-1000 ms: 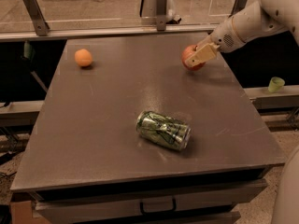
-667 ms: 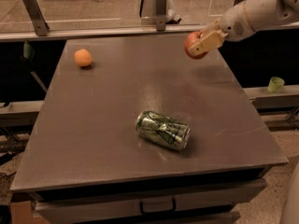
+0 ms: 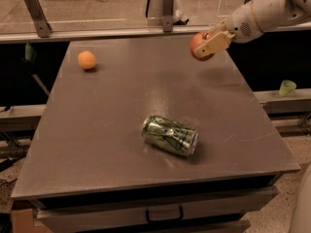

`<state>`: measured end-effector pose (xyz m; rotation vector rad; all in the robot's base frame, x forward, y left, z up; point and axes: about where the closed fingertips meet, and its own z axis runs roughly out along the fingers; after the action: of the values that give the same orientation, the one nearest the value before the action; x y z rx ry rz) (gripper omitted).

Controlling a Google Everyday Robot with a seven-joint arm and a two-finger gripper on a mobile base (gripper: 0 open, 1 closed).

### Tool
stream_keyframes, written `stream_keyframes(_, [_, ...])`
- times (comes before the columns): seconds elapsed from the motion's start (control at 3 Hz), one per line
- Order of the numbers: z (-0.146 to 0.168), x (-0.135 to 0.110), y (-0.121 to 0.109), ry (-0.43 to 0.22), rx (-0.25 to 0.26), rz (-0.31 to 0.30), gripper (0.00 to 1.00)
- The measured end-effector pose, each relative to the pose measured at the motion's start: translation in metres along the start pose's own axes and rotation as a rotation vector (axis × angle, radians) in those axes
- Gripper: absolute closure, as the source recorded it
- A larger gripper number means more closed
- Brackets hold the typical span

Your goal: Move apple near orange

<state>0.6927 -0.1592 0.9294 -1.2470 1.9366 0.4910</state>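
Note:
I need to let go of the red apple on the grey table [image 3: 108, 59] beside the orange, toward the middle of the table.
The red apple [image 3: 198, 46] is held in my gripper [image 3: 208, 45], lifted above the far right part of the grey table [image 3: 112, 110]. The gripper's beige fingers are shut around the apple, and the white arm reaches in from the upper right. The small orange [image 3: 87, 60] sits on the table at the far left, well apart from the apple.
A crushed green can [image 3: 170, 135] lies on its side in the middle front of the table. A metal rail [image 3: 97, 30] runs behind the table's far edge. A green cup [image 3: 287, 87] stands off the table at the right.
The gripper has lifted the apple off the table and carried it up and slightly to the left. The orange and the can have not moved.

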Motion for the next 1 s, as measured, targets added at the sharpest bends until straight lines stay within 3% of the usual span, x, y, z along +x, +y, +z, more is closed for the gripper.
stream_keyframes(0.67, [0.087, -0.084, 0.04, -0.092, -0.098, -0.115, 1.0])
stream_keyframes(1.0, [0.132, -0.12, 0.058, -0.098, -0.103, -0.155, 1.0])
